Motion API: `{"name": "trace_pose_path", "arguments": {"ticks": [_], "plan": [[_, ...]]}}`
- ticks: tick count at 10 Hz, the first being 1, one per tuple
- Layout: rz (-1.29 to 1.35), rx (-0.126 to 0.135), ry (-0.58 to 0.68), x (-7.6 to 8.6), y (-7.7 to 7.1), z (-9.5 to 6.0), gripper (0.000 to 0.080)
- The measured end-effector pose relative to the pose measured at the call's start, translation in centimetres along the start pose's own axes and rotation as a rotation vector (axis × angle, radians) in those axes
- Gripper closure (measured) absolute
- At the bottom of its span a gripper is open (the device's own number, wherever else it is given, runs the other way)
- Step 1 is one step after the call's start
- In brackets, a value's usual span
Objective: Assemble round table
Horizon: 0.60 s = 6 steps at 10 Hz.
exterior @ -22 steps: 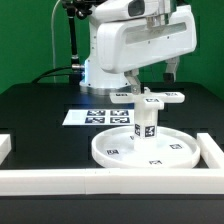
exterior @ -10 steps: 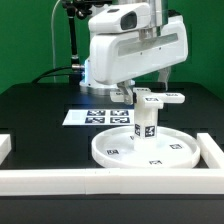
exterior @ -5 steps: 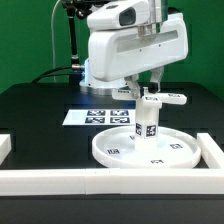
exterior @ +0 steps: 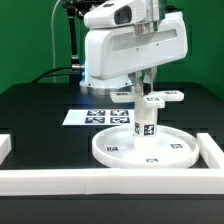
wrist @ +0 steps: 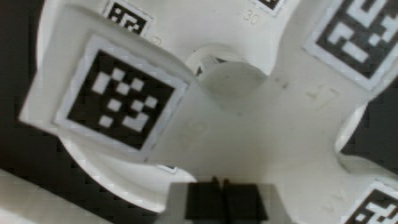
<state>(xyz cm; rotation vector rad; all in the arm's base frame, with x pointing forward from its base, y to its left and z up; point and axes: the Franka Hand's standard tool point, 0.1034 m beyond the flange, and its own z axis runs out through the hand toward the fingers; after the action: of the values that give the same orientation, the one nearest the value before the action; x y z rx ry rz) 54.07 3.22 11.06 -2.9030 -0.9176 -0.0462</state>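
Note:
I will open my gripper, which is shut over the foot with the foot's arms crooked to it, then turn square and grip the foot's middle (wrist: 231, 165) before twisting it.
The large round disc (exterior: 118, 151) lies flat on the black table. The short post (exterior: 146, 124) stands upright on its middle. The cross-shaped foot (exterior: 162, 99) sits on top of the post. My gripper (exterior: 147, 86) hangs right over the foot's middle, its tips at or just above the foot. In the wrist view the foot (wrist: 249, 110) fills the picture with its tags, and my gripper (wrist: 228, 197) shows two dark fingers pressed together with nothing between them.
The marker board (exterior: 93, 116) lies behind the disc at the exterior view's left. White border walls run along the front (exterior: 60, 180), the right (exterior: 212, 150) and the left (exterior: 4, 146). The arm's white body (exterior: 130, 45) looms over the table.
The arm has shifted toward the exterior view's left and lowered a little. My gripper now stands over the foot's middle. The disc, post and foot have not moved.

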Motion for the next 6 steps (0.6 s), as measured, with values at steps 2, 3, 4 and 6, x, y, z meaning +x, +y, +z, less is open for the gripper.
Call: {"name": "trace_pose_path", "arguments": {"ticks": [2,3,4,6], "plan": [[-0.068,-0.009,-0.004,0.21,-0.14,-0.26,0.0798],[-0.159,-0.017,-0.018,0.34,-0.34,-0.29,0.0798],[-0.194,-0.02,-0.021,0.52,-0.64,-0.35,0.0798],[-0.2,-0.023,-0.026,0.47,-0.61,-0.25,0.0576]]}}
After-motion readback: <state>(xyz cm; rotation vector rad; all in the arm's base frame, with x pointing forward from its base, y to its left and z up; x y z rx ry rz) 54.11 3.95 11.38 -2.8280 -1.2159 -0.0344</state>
